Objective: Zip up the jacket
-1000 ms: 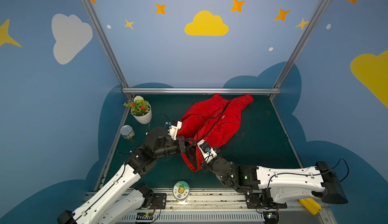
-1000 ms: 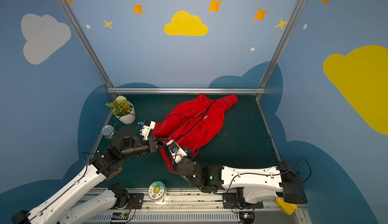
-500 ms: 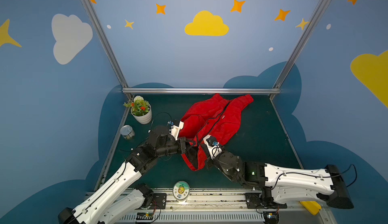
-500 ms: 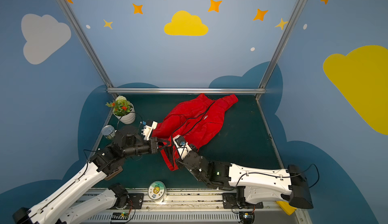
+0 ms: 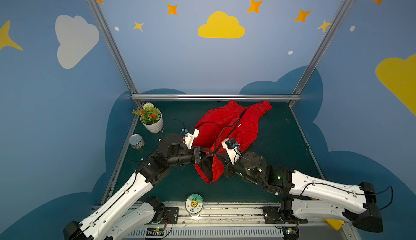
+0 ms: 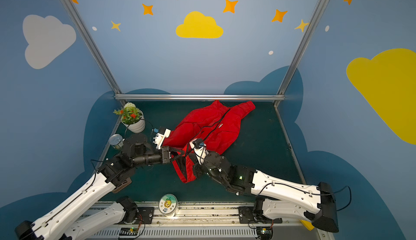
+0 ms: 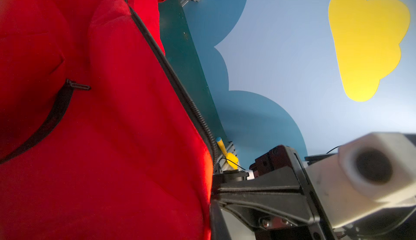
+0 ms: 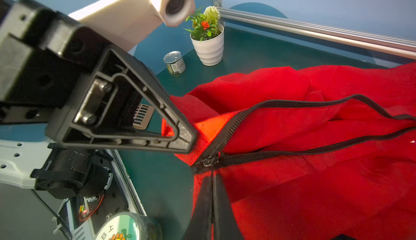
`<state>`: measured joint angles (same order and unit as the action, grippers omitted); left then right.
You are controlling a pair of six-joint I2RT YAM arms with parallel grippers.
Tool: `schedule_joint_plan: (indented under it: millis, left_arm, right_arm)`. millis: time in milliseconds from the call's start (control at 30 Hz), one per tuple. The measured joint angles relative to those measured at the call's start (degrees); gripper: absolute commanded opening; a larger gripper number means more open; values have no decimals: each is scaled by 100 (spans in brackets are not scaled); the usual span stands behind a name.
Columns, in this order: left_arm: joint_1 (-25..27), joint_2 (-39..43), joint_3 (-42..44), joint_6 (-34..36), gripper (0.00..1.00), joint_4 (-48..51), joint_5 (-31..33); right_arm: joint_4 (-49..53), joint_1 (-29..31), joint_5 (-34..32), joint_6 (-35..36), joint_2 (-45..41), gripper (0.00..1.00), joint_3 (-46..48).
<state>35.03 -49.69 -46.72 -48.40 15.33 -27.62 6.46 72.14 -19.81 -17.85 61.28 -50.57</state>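
My left gripper is on red fabric beside the slider; it should open and take the zip's bottom end (image 8: 196,168) before my right gripper pulls the slider up.
The red jacket (image 5: 234,126) (image 6: 213,126) lies on the dark green table, hem toward the front, with its black front zip parted above the slider (image 8: 208,160). My right gripper (image 8: 211,182) (image 5: 218,157) is shut on the zip at the slider, its two black fingers pressed together. My left gripper (image 5: 209,154) (image 6: 183,155) reaches in from the left at the raised hem beside the slider. Its fingertip (image 8: 180,135) touches the red fabric. In the left wrist view the jacket (image 7: 112,137) covers one finger, so its gap is hidden.
A white flower pot (image 5: 151,120) and a small tin can (image 5: 136,141) stand at the table's left side. A round tin with a sunflower label (image 5: 194,205) sits on the front rail. A metal rail (image 5: 213,97) runs along the back.
My right gripper has moved a little toward the back and right with the zip in it. The left arm has barely shifted.
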Motion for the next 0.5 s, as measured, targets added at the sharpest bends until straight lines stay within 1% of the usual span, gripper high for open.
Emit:
schedule_joint_plan:
  millis: [100,200,300,367,500]
  left_arm:
    - [0,118,168,-201,42,-164,-20]
    - [0,140,251,-337,47,-286,-55]
    - [0,129,260,-393,48,-334,-85]
    - [0,114,260,-439,43,-369,-87]
    - [0,81,326,-551,40,-584,-68]
  right_arm:
    - [-2,-26,24,-2,76,0,0]
    - [-24,-33,59,-28,109,0,4]
    - [-33,-31,90,-44,109,0,7]
    - [-46,-31,109,-50,111,0,7]
    - [-61,-31,155,-87,111,0,7]
